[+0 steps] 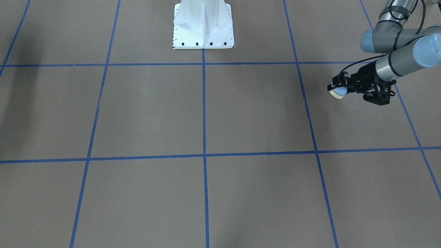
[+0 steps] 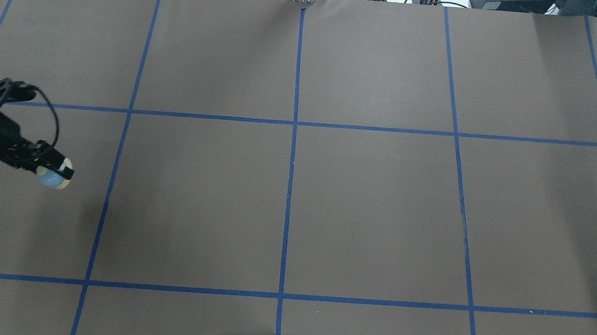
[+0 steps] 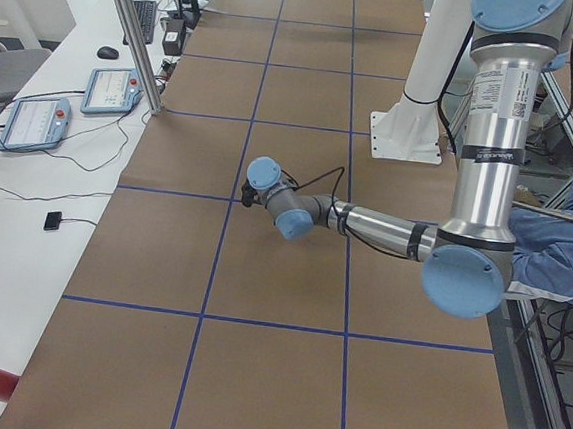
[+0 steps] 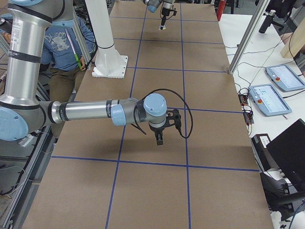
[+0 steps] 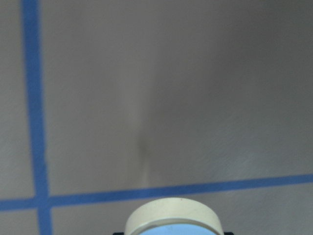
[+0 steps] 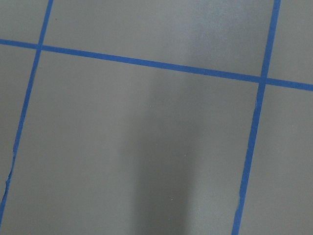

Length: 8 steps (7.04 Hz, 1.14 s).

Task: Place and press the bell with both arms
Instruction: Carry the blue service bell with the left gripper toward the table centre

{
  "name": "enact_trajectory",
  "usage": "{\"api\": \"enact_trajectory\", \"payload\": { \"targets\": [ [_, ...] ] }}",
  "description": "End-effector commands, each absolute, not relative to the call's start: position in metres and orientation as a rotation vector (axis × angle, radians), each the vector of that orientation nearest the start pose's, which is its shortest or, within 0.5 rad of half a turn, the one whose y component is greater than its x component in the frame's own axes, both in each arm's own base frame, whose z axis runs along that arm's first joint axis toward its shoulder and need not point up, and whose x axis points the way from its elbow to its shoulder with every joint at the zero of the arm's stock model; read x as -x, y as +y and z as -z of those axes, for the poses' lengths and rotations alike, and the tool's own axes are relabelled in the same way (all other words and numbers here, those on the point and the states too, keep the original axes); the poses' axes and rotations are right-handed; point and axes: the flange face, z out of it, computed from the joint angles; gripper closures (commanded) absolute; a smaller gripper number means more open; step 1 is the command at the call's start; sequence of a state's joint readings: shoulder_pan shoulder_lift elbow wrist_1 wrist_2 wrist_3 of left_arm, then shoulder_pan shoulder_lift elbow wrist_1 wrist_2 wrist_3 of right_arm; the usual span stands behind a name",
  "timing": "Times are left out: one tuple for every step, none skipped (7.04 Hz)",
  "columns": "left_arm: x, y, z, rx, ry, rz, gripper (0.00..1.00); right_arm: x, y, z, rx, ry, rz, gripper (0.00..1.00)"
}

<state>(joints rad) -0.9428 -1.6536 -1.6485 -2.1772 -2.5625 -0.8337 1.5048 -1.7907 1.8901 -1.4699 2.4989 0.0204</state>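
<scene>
I should use my left gripper to set the bell down on the middle blue tape line, pedestal side of its crossing [image 1: 203, 137]. The bell is now held tilted above the table.
The bell [image 1: 339, 92] is a small light-blue dome with a cream base ring. My left gripper [image 1: 341, 86] is shut on it and holds it tilted on its side above the brown table. In the overhead view the bell [image 2: 55, 178] sits at the tip of the left gripper [image 2: 57, 167], at the far left. Its cream ring [image 5: 171, 215] fills the bottom edge of the left wrist view. The right arm shows only in the exterior right view. There its gripper [image 4: 159, 138] points down over the table, and I cannot tell whether it is open or shut.
The table is brown paper with a blue tape grid [image 2: 289, 188]. The white fixed pedestal [image 1: 203, 26] stands at the robot's side, mid-table. Teach pendants [image 4: 274, 93] and cables lie on the white bench beside the table. A seated person [image 4: 62, 43] is behind the pedestal.
</scene>
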Motion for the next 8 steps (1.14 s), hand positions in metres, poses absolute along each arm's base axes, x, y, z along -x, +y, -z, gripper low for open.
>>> {"api": "enact_trajectory", "payload": {
  "targets": [
    [-0.361,-0.493,-0.380,0.070,1.166,-0.294,1.00,-0.027,-0.411,-0.577,-0.148,-0.931,0.138,0.00],
    [-0.413,-0.493,-0.336,-0.018,1.121,-0.321,1.00,-0.027,-0.411,-0.577,-0.149,-0.931,0.138,0.00],
    [-0.469,-0.503,-0.281,-0.052,1.056,-0.314,1.00,-0.027,-0.411,-0.577,-0.149,-0.931,0.138,0.00],
    [-0.522,-0.515,-0.216,0.004,0.988,-0.293,1.00,-0.027,-0.411,-0.577,-0.148,-0.931,0.136,0.00],
    [-0.563,-0.532,-0.174,0.052,0.955,-0.219,1.00,-0.026,-0.412,-0.575,-0.151,-0.933,0.137,0.00],
    [-0.615,-0.529,-0.155,0.084,0.903,-0.189,1.00,-0.026,-0.412,-0.573,-0.159,-0.933,0.141,0.00],
    [-0.645,-0.530,-0.144,0.091,0.863,-0.174,1.00,-0.026,-0.411,-0.574,-0.172,-0.934,0.147,0.00],
    [-0.660,-0.533,-0.143,0.114,0.841,-0.161,1.00,-0.026,-0.411,-0.573,-0.172,-0.936,0.147,0.00]
  ]
}}
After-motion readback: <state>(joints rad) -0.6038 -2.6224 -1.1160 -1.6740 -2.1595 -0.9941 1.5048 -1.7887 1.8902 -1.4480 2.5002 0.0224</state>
